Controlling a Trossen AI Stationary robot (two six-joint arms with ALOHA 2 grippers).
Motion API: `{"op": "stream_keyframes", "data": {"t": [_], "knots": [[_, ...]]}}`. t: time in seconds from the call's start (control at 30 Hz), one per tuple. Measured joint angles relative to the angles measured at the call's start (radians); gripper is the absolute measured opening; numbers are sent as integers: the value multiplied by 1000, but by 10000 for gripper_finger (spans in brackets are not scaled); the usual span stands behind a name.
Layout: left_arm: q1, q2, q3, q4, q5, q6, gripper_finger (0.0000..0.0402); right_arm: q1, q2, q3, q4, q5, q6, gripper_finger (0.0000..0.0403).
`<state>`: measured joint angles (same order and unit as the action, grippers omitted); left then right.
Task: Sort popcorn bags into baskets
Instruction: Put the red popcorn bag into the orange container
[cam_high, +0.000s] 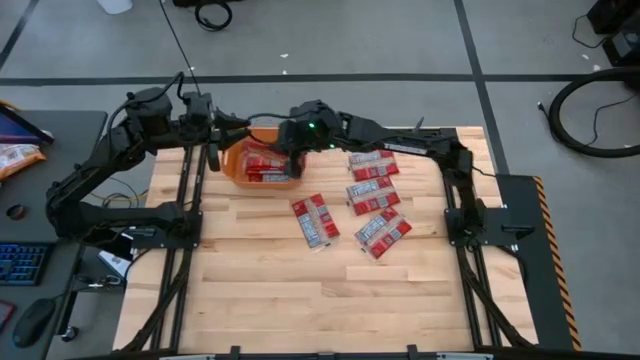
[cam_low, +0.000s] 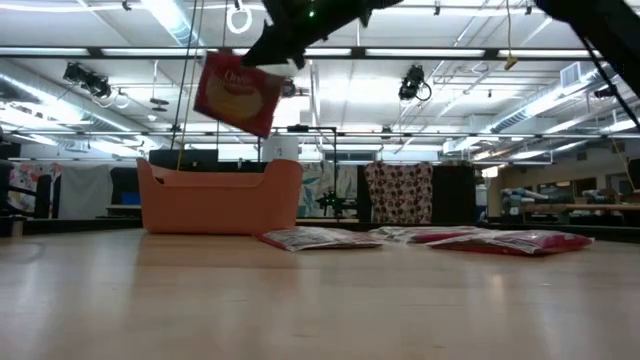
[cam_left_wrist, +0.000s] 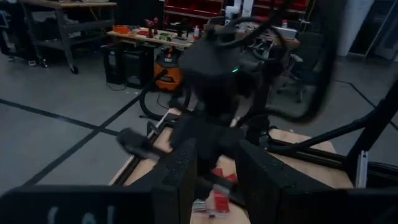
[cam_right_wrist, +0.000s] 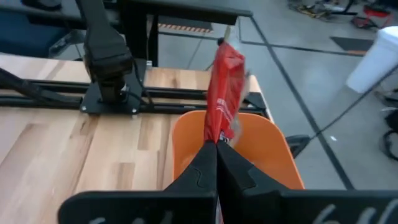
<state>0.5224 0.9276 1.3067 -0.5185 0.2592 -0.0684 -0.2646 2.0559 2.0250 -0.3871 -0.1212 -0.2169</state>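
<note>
I need to release the red packet, which hangs over the basket now, from my right gripper on top of the other packets inside the orange basket (cam_high: 272, 159).
An orange basket (cam_high: 240, 165) stands at the table's far left and holds some red popcorn packets (cam_high: 266, 168); it also shows in the low view (cam_low: 220, 198). My right gripper (cam_high: 292, 150) hangs over the basket, shut on one red packet (cam_low: 238, 93). My left gripper (cam_high: 235, 128) is open and empty beside the basket's far side; its fingers (cam_left_wrist: 180, 174) stand apart. Several more packets lie flat on the table right of the basket, the nearest (cam_high: 314, 220), with others at the right (cam_high: 382, 232) and farther back (cam_high: 371, 192). My right gripper pinches the red packet between its two shut fingers at one end (cam_right_wrist: 217, 134). The packet stands out edge-on beyond the fingertips in the wrist view. In the low view it hangs tilted below the gripper by its upper edge (cam_low: 272, 72), lifted clear above the basket.
Black frame rails run along the table's left (cam_high: 190, 200) and right (cam_high: 455, 200) sides. The near half of the wooden table (cam_high: 320, 300) is bare wood. A desk with a keyboard (cam_high: 20, 262) stands off the table's left.
</note>
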Motion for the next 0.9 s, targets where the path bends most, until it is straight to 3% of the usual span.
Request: {"op": "stream_keyframes", "data": {"t": [0.43,0.73,0.9], "knots": [[0,-5,0,-8,-1,-65,114,-81,145,51,20,-297,17,2],[0,-6,0,-9,-4,-82,114,-140,232,51,72,-180,-124,2],[-1,-6,0,-13,-3,-95,114,-167,249,53,97,-169,-162,2]]}}
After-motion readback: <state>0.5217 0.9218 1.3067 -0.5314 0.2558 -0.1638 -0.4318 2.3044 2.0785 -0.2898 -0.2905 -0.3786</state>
